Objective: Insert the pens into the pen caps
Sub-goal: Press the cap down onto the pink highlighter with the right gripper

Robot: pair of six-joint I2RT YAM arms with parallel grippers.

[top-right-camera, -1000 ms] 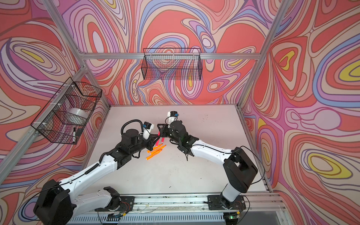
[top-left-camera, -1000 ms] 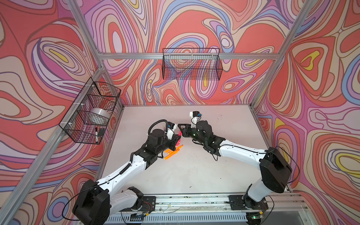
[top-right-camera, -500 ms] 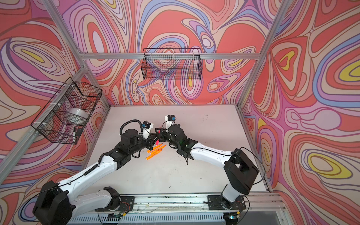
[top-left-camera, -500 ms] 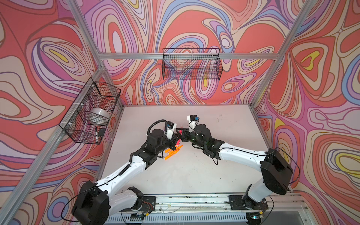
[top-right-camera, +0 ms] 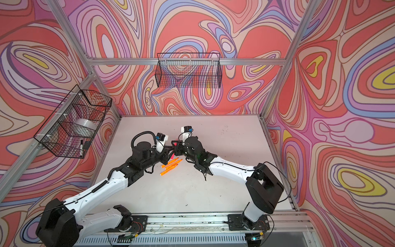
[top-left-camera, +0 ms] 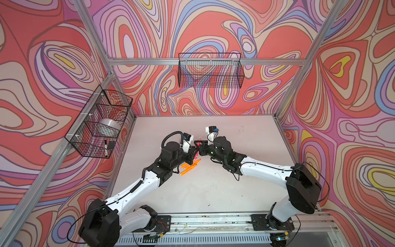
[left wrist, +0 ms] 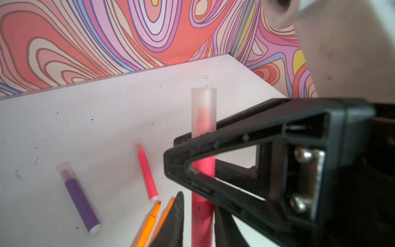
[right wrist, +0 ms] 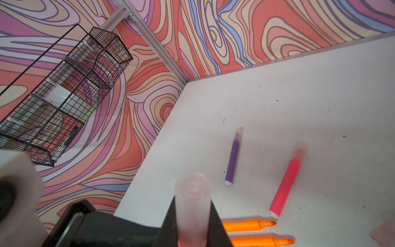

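Note:
My right gripper is around the cap's lower end. Next, my left gripper takes the pink pen's body point(left wrist: 202, 222) deeper before my right gripper presses the top of the cap.
A pink pen point(left wrist: 202, 224) with a translucent cap point(left wrist: 204, 111) on its tip stands in the air between both grippers. My right gripper point(right wrist: 192, 203) is shut on that cap point(right wrist: 192, 192). In the left wrist view one of its fingers point(left wrist: 235, 136) crosses the pen. My left gripper point(left wrist: 198, 205) straddles the pen's barrel, slightly open, with a thin gap on one side. Both grippers point(top-left-camera: 196, 148) meet mid-table. A capped purple pen point(left wrist: 81, 203) and a capped pink pen point(left wrist: 146, 173) lie on the table. Uncapped orange pens point(top-left-camera: 188, 167) point(right wrist: 248, 225) lie below the grippers.
A wire basket point(top-left-camera: 98, 124) on the left wall holds a tape roll and a black-and-white marker point(top-left-camera: 105, 147). Another wire basket point(top-left-camera: 210, 70) hangs on the back wall. The white table point(top-left-camera: 235, 192) ends at patterned walls on three sides.
My right gripper has moved left to meet the left gripper and is shut on the cap end. The left jaws have eased apart around the pink pen.

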